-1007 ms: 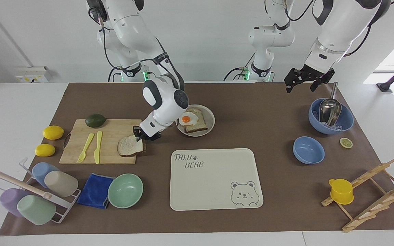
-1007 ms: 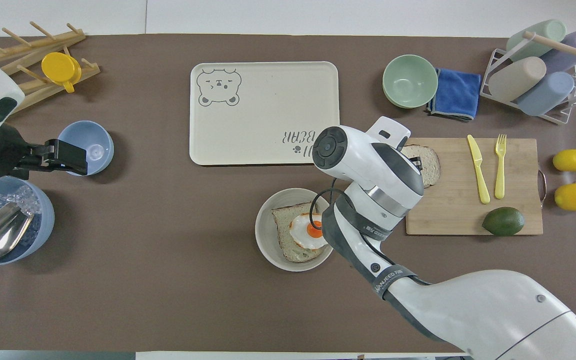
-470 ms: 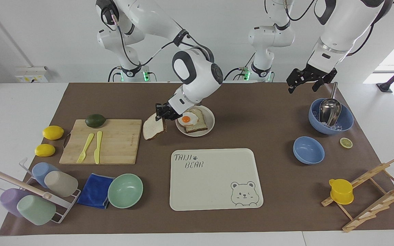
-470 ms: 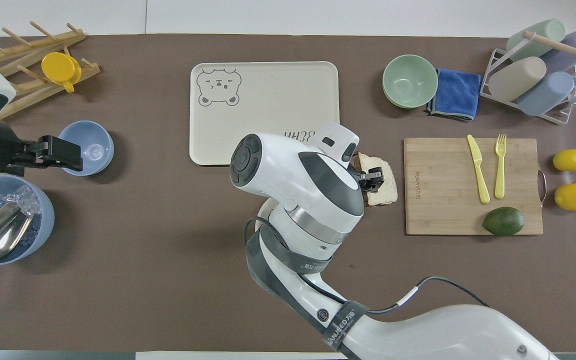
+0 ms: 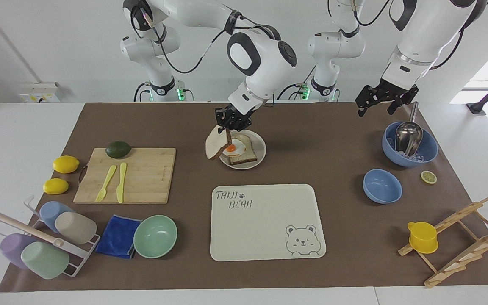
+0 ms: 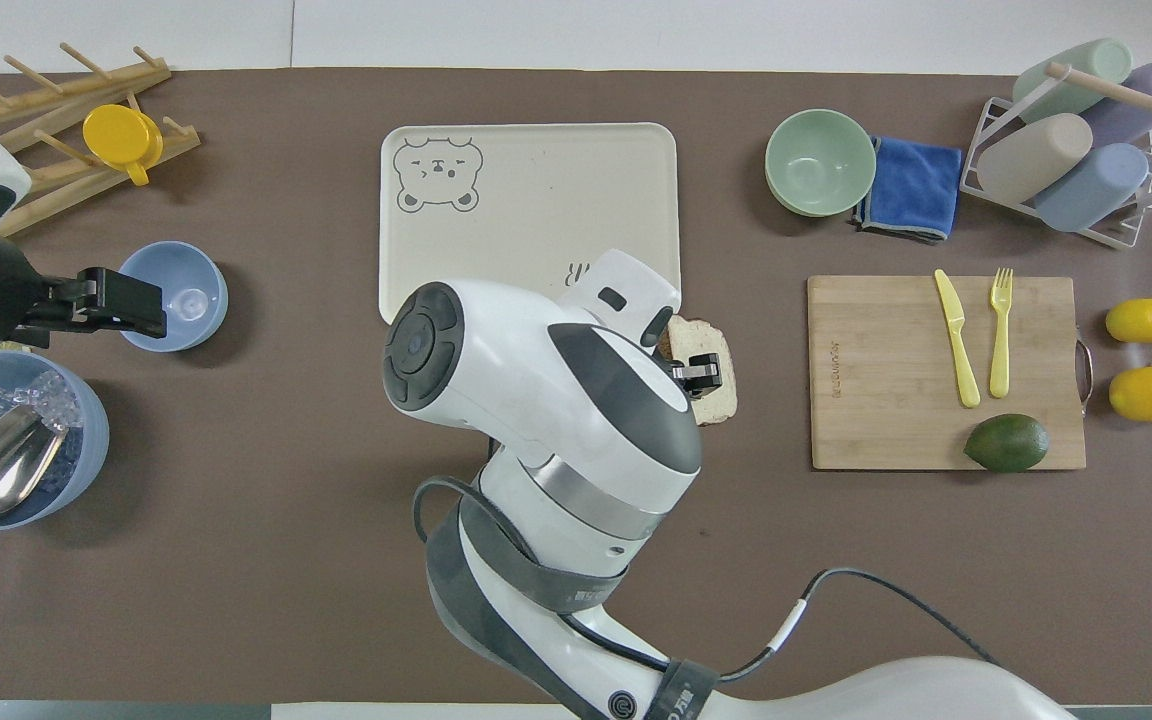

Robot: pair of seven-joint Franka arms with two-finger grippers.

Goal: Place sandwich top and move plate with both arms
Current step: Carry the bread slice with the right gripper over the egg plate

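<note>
My right gripper needs to let go of the sandwich top flat over the fried egg on the plate (image 6: 601,461).
My right gripper (image 5: 228,126) is shut on the sandwich top (image 5: 214,148), a pale slice with brown crust. The slice hangs steeply tilted in the air over the edge of the plate (image 5: 261,149) on the right arm's side. In the overhead view the gripper (image 6: 701,372) and the slice (image 6: 715,398) show beside my right arm, which hides the plate. On the plate lies a bread slice bearing a fried egg (image 5: 232,148). My left gripper (image 5: 374,111) is open and empty, waiting in the air near the ice bowl (image 5: 427,149); it also shows in the overhead view (image 6: 126,305).
The cream bear tray (image 5: 265,220) lies farther from the robots than the plate. A cutting board (image 5: 146,173) holds a knife, a fork and an avocado. A mint bowl (image 5: 155,236), a blue cloth and a cup rack lie farther out. A small blue bowl (image 5: 382,186) sits by the ice bowl.
My right gripper has lifted the sandwich top off the cutting board and carried it up and over to the plate's edge. The left arm has barely moved.
</note>
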